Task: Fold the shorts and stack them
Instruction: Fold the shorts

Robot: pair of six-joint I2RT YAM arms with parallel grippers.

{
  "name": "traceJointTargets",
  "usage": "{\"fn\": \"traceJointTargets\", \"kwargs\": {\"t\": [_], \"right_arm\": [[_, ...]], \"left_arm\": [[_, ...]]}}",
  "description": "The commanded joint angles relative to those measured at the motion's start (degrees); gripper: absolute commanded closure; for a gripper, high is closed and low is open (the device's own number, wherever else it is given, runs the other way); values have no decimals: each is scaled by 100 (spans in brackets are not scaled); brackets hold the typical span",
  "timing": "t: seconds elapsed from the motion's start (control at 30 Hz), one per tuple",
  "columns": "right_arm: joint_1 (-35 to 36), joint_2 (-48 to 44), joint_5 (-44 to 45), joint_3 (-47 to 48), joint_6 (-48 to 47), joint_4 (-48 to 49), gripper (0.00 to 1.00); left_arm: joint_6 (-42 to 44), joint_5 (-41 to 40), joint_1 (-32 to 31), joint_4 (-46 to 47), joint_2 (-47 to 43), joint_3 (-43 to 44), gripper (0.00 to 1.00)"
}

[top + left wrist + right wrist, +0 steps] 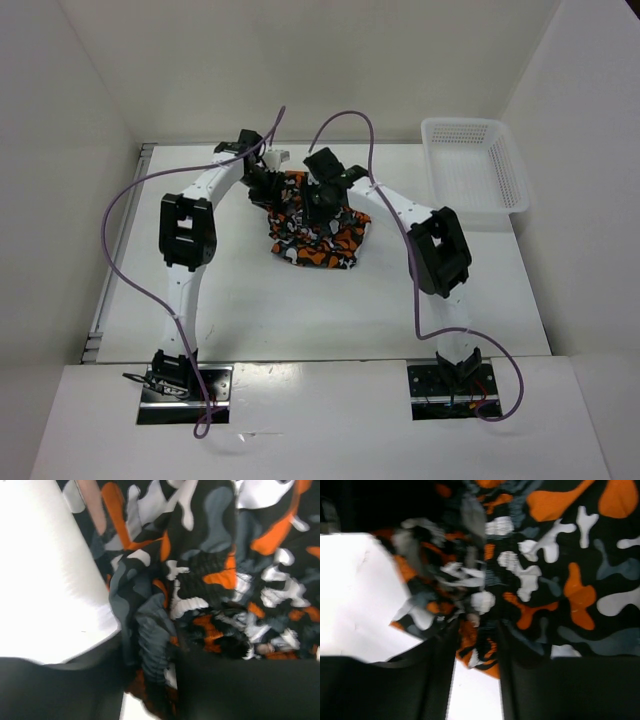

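My right gripper is pinching the bunched middle of the shorts near my left gripper, so it should open and grab the side of the shorts nearer the basket (355,224).
The shorts (318,228), camouflage blotches of orange, black, grey and white, lie bunched in the middle of the table's far half. My left gripper (268,186) is at their far left edge. In the left wrist view its jaws (150,672) are closed on a gathered grey and orange fold of the shorts (210,565). My right gripper (320,205) is over the middle of the upper edge. In the right wrist view its jaws (477,652) pinch an orange and black edge of the shorts (560,570), with white table showing below it.
A white plastic mesh basket (472,170) stands at the table's far right corner. White walls close in the table (250,300) on three sides. Purple cables loop above both arms.
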Motion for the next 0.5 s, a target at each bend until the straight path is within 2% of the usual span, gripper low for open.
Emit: {"fn": "traceJointTargets", "kwargs": {"t": [0.0,0.03,0.1,0.13,0.17,0.33,0.47], "right_arm": [[20,227,506,-4,67,120,62],[20,227,559,48,67,120,66],[20,280,560,49,15,120,66],[20,228,629,49,15,120,64],[20,227,717,-3,15,120,57],[20,-89,1149,-364,-205,120,45],[81,43,552,-198,-205,182,41]], "left_arm": [[47,527,76,-6,-168,369,64],[47,527,76,-6,-168,449,68],[47,589,24,-6,-37,659,75],[47,589,24,-59,-36,721,75],[47,589,24,-59,25,722,76],[47,843,24,-129,25,713,78],[47,913,-90,2,78,827,78]]}}
